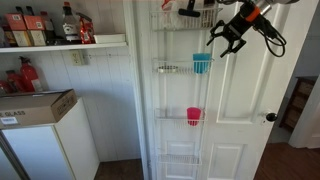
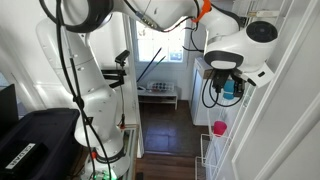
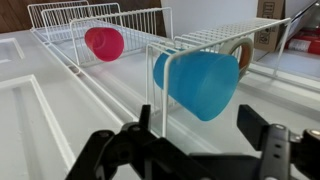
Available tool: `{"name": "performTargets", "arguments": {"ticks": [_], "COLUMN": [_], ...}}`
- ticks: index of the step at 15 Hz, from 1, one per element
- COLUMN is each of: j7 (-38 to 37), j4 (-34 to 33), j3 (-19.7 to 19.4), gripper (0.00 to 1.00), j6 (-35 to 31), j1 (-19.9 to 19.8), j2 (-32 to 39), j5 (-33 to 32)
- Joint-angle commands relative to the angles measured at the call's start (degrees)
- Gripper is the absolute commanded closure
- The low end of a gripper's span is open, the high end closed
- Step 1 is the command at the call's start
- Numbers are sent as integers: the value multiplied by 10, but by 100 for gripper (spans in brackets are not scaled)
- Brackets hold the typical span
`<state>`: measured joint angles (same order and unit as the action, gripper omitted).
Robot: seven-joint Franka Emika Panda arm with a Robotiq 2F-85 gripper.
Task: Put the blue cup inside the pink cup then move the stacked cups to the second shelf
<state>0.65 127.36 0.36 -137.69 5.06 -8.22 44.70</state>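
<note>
My gripper's open fingers are facing the basket's end wire, which stands between them and the blue cup, so next my gripper clears the wire and pinches the blue cup's rim (image 3: 208, 115).
The blue cup (image 1: 202, 63) stands in the second shelf (image 1: 170, 70) of the white wire door rack. The pink cup (image 1: 194, 116) stands in the tier below it. My gripper (image 1: 228, 38) is open and empty, just to the right of the blue cup and slightly above it. In the wrist view the blue cup (image 3: 200, 82) fills the middle behind the wire basket (image 3: 190, 45), just beyond my open fingers (image 3: 200, 135), and the pink cup (image 3: 104, 43) lies further off in another basket. An exterior view shows my gripper (image 2: 225, 78) in front of the blue cup (image 2: 231, 90), with the pink cup (image 2: 219, 128) below.
The rack hangs on a white panelled door with a knob (image 1: 270, 117). A wall shelf with bottles (image 1: 60, 42) and a white cabinet carrying a cardboard box (image 1: 35, 105) stand to the left. A black case (image 2: 30, 140) sits by the robot's base.
</note>
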Motion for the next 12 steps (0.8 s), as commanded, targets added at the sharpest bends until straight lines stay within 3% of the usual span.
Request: {"name": "performTargets", "arguments": {"ticks": [1,3,4,6,8,11,12], "j7": [10,18,21,26,30,37,39], "j4": [-14,-15,-16,-17,-18,-19,-18], "j3": [8,8,8,10,10,10,11], "gripper": [0,4,12,36,47,50,46], "j6": [-2,0,2,3,1,0,1], "j1": [-1,0,0,2,2,3,3], "j2": [7,12,13,13,12,13,14], "j5": [9,14,16,22,25,29,30]}}
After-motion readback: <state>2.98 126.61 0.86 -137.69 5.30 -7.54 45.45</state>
